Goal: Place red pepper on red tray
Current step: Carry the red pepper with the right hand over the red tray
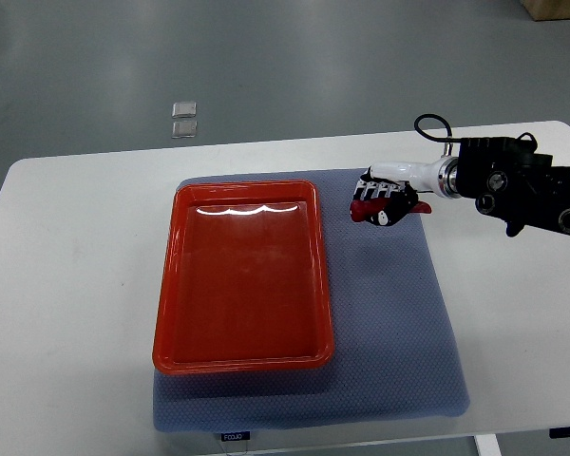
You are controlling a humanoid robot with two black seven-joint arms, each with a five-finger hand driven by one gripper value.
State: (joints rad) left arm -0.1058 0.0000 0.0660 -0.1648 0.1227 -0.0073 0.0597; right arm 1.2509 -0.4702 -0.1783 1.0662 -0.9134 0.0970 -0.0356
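Note:
Next, I set the red pepper down inside the far end of the red tray (269, 235) with my right gripper.
A red tray (166, 313) lies on the blue-grey mat, left of centre, with nothing in it. My right hand (382, 198) reaches in from the right edge and sits just right of the tray's far right corner, over the mat. Its fingers are curled around a red pepper (365, 207), of which only red patches show beneath and beside the hand. Whether the pepper is lifted off the mat or resting on it I cannot tell. The left arm does not show.
A blue-grey mat (399, 332) covers the middle of the white table (66, 285). The right arm's black forearm (527, 195) and a looping cable (432, 125) lie over the table's far right. Two small clear packets (183, 120) lie on the floor beyond the table.

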